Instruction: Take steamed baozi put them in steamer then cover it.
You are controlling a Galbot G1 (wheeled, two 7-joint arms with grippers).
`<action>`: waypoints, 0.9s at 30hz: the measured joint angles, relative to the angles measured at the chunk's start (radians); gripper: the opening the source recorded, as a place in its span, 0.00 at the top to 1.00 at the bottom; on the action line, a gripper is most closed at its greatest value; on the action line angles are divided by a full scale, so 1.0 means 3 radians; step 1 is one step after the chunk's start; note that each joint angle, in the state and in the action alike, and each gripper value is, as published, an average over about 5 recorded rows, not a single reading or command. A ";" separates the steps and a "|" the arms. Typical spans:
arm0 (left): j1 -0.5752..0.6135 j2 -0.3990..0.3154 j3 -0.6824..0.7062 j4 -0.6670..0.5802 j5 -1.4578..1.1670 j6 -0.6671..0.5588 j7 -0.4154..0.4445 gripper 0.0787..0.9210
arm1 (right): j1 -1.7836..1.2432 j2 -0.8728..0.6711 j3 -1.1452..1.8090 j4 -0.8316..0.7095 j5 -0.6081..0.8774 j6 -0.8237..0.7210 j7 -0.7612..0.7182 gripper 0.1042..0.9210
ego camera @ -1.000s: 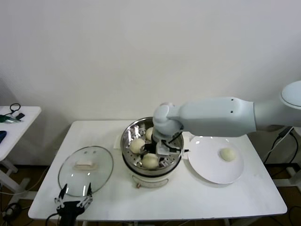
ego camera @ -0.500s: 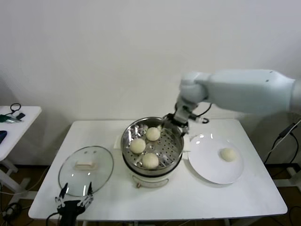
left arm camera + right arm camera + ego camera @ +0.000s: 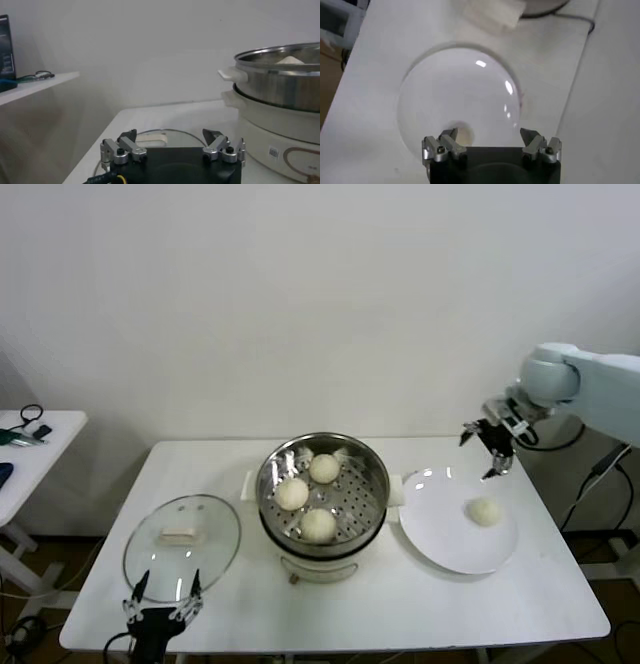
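Note:
The other baozi already sit in the steamer, so my right gripper needs to close on the sides of the baozi [image 3: 485,511] [image 3: 464,136] on the white plate.
The steamer [image 3: 322,548] stands mid-table with three steamed baozi [image 3: 292,493] on its perforated tray. Another baozi [image 3: 485,511] lies on the white plate [image 3: 445,544] to its right. My right gripper [image 3: 478,454] hovers open above the plate's far edge, holding nothing; its wrist view shows that baozi [image 3: 464,135] beside one open finger, over the plate [image 3: 460,85]. The cover [image 3: 183,546], glass with a cream handle, lies flat left of the steamer. My left gripper [image 3: 165,583] is parked open at the cover's near edge; its wrist view shows the cover [image 3: 160,136] and the steamer [image 3: 280,80].
A small side table [image 3: 40,434] with cables stands far left. The steamer's white side handle [image 3: 490,12] shows beyond the plate in the right wrist view. Bare tabletop lies in front of the steamer and plate.
My right arm has lifted out of the steamer and swung right to above the plate, leaving three baozi on the tray. The left arm has not moved.

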 measured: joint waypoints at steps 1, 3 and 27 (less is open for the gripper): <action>0.0000 0.0000 -0.0001 0.0005 0.0002 -0.0002 0.0000 0.12 | -0.0096 -0.0033 0.0069 -0.0039 -0.0034 -0.0023 0.0002 0.12; 0.0003 0.0000 -0.0001 0.0014 0.0007 -0.0005 -0.0001 0.12 | -0.0300 -0.0082 0.0221 -0.0127 -0.0108 -0.0061 0.0010 0.12; 0.0070 -0.0038 -0.0043 0.0029 0.0030 -0.0043 -0.0029 0.12 | -0.1841 0.0178 0.1561 -0.1181 -0.0621 -0.0066 0.0134 0.12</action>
